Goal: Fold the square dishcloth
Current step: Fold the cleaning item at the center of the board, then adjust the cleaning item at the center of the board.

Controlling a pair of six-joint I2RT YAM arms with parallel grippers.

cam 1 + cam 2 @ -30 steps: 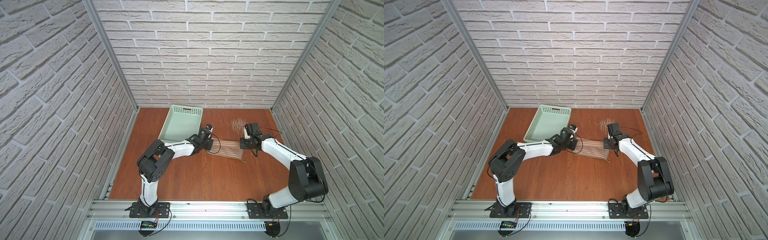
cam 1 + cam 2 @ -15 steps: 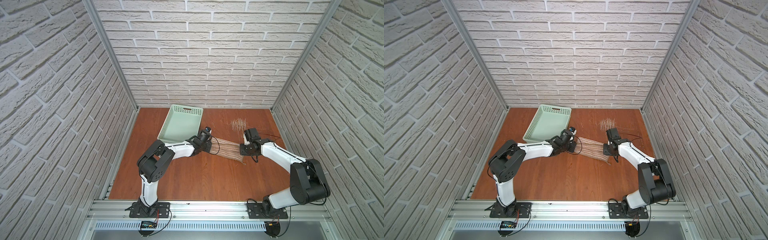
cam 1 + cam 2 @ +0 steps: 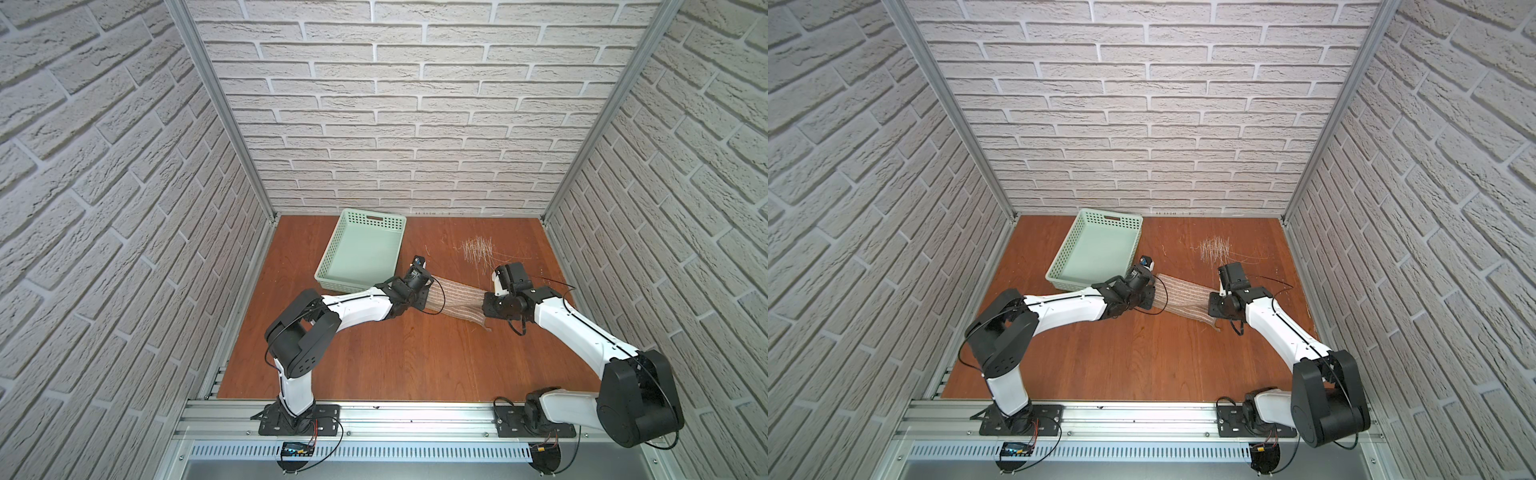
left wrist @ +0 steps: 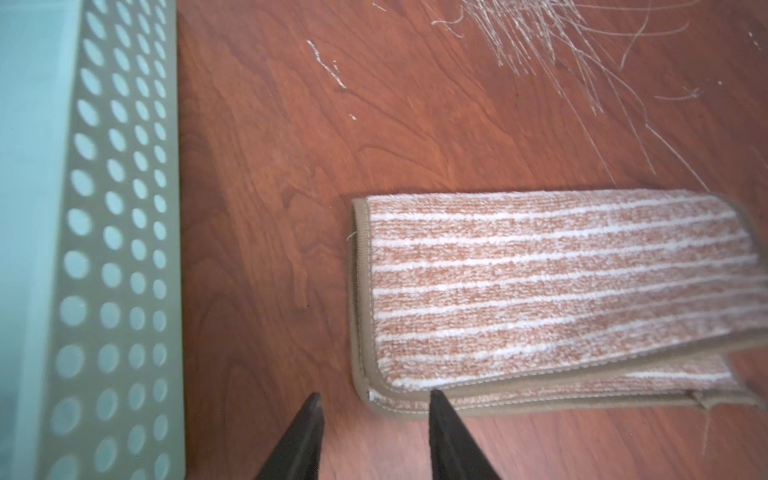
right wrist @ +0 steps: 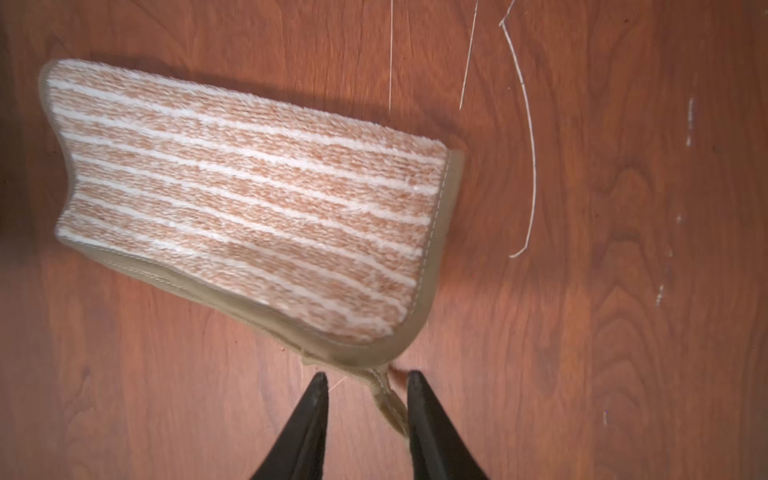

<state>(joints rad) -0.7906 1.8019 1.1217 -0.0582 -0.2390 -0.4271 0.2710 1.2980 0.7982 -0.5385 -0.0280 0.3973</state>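
I can see the dishcloth's top layer slanting off the bottom hem near the loop, so next I take the dishcloth's stacked hems (image 4: pixel 364 345) with my left gripper and square the layers first.
The square dishcloth (image 3: pixel 457 297) (image 3: pixel 1183 296), tan with cream stripes and a brown hem, lies folded double on the wooden table between my two arms. In the left wrist view its top hem is still raised off the lower one toward the right end. My left gripper (image 4: pixel 372 399) (image 3: pixel 424 291) is open just off one folded corner, with one fingertip (image 4: pixel 434 399) over the hem's edge. My right gripper (image 5: pixel 365 378) (image 3: pixel 488 305) is open at the other end of the cloth (image 5: pixel 249 199). The corner loop (image 5: pixel 388 403) lies loose between its fingers, against one of them.
A mint-green perforated basket (image 3: pixel 374 217) (image 4: pixel 116 208) stands behind my left arm, close to the cloth's left end. Pale straw-like strands (image 3: pixel 478 249) (image 4: pixel 540 33) lie scattered behind the cloth, with a few loose ones (image 5: pixel 528 124) near its right end.
Both grippers have gone from shut to open and let go of the cloth's edge. The top layer now rests on the lower one at the left, but its right end is still raised. The right gripper has drawn slightly toward the front.
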